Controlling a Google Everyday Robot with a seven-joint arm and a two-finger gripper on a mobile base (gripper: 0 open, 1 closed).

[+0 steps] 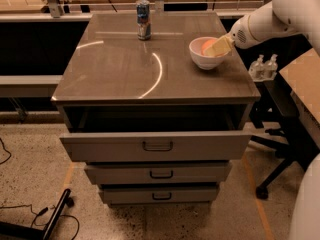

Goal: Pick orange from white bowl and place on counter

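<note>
I will open my gripper, which is over the white bowl's rim at the orange's side, then shift it inward and take the orange (209, 47) from above.
The white bowl (205, 59) stands on the right part of the grey-brown counter (120, 69), near its right edge. The orange (206, 45) lies inside the bowl, and only its top left part shows. My gripper (219, 47) reaches in from the right on a white arm and sits over the bowl's right rim, right against the orange and covering its right side. I cannot tell if it touches the fruit.
A tall blue-and-silver can (143, 19) stands at the back middle of the counter. The top drawer (155, 145) is pulled out toward me. Two small clear bottles (263, 66) and a chair base (277, 176) are to the right, beside a wooden table (305, 84).
</note>
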